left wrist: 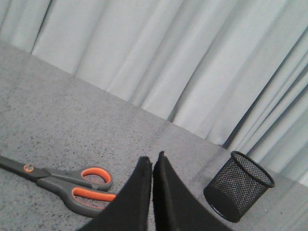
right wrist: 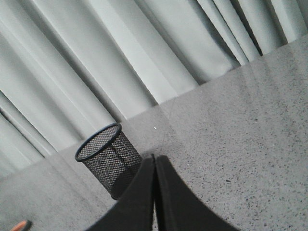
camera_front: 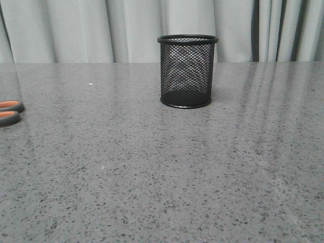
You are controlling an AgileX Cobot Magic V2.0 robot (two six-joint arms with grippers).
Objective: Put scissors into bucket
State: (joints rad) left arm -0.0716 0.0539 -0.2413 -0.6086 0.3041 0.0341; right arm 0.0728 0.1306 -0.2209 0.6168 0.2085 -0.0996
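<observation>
I will close my left gripper on the orange-lined handles (camera_front: 3, 111) (left wrist: 70, 182) of the scissors, because the scissors must be lifted into the bucket.
The bucket (camera_front: 187, 71) is a black wire-mesh cup standing upright on the grey table, centre back. It also shows in the left wrist view (left wrist: 237, 186) and the right wrist view (right wrist: 108, 161). The scissors (left wrist: 67, 183) lie flat on the table, dark grey handles lined in orange, blades pointing away from the bucket. Only their handle loops (camera_front: 9, 112) show at the left edge of the front view. My left gripper (left wrist: 152, 158) is shut and empty, above the table beside the scissors' handles. My right gripper (right wrist: 154, 157) is shut and empty, near the bucket. Neither arm shows in the front view.
The grey speckled table (camera_front: 162, 172) runs back to pale grey curtains (camera_front: 126, 25). A small white speck (camera_front: 90, 83) lies on the table at the back left.
</observation>
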